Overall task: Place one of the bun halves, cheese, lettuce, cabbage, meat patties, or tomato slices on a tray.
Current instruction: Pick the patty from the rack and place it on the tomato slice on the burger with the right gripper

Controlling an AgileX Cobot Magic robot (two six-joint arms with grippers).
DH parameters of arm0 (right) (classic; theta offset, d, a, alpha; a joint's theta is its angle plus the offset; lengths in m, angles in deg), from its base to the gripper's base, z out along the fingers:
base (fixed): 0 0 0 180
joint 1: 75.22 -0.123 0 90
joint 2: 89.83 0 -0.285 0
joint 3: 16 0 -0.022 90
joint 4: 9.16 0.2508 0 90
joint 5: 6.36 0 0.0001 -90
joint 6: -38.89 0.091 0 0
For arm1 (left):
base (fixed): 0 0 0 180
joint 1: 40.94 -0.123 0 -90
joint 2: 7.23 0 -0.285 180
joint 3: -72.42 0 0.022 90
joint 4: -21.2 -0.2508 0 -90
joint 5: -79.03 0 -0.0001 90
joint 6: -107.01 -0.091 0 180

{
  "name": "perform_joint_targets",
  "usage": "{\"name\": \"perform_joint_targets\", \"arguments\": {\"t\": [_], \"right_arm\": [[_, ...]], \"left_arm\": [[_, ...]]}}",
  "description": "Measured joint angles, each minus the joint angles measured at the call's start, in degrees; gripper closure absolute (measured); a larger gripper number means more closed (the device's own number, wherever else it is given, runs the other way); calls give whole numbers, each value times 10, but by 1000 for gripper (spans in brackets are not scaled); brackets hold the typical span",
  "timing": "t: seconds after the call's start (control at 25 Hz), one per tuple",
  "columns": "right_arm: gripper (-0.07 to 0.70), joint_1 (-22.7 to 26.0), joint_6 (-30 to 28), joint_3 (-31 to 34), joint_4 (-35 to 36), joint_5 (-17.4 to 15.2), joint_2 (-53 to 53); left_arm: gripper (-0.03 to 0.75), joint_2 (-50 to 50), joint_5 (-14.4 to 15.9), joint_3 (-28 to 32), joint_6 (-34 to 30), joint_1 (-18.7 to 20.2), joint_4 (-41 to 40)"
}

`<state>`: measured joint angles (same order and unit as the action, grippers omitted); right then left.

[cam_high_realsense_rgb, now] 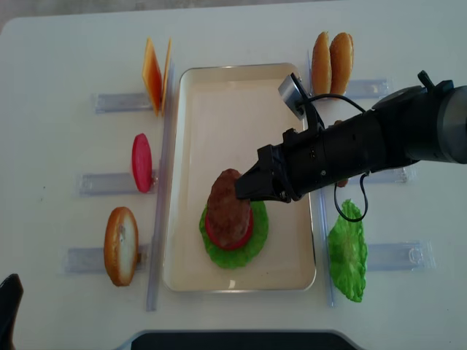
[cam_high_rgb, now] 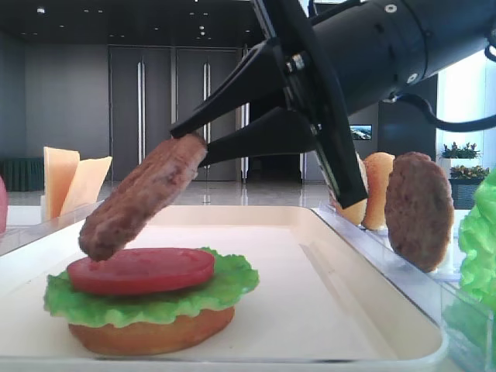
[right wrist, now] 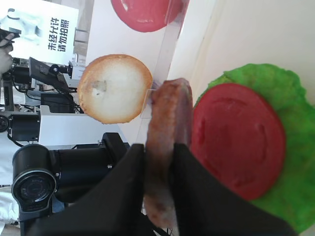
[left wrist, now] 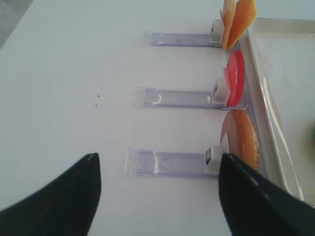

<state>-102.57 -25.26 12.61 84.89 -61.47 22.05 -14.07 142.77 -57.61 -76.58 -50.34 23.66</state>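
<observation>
Next, my right gripper lets go of the brown meat patty on the red tomato slice topping the green lettuce (cam_high_realsense_rgb: 227, 222) (right wrist: 237, 141).
On the cream tray (cam_high_realsense_rgb: 219, 80) lies a stack: a bun half (cam_high_rgb: 151, 333), green lettuce (cam_high_rgb: 155, 298) on it, and a red tomato slice (cam_high_rgb: 139, 269) on top. My right gripper (cam_high_rgb: 194, 147) is shut on a brown meat patty (cam_high_rgb: 143, 198). The patty hangs tilted, its low end just above the left edge of the tomato slice. In the right wrist view the patty (right wrist: 165, 113) sits edge-on between the right gripper (right wrist: 158, 147) fingers. My left gripper (left wrist: 157, 160) is open and empty over the bare table, left of the tray.
Clear racks flank the tray. The left ones hold cheese slices (cam_high_realsense_rgb: 155, 73), a tomato slice (cam_high_realsense_rgb: 141, 162) and a bun half (cam_high_realsense_rgb: 120, 246). On the right stand two bun halves (cam_high_realsense_rgb: 332, 62), another patty (cam_high_rgb: 418, 209) and a lettuce leaf (cam_high_realsense_rgb: 346, 251).
</observation>
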Motion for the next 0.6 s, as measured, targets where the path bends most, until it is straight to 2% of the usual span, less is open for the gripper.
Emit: {"name": "perform_joint_targets", "arguments": {"t": [0.28, 0.6], "right_arm": [[476, -7, 1, 0, 16, 10, 7], [476, -7, -14, -1, 44, -16, 37]], "left_arm": [[142, 0, 0, 0, 0, 0, 0], [142, 0, 0, 0, 0, 0, 0]]}}
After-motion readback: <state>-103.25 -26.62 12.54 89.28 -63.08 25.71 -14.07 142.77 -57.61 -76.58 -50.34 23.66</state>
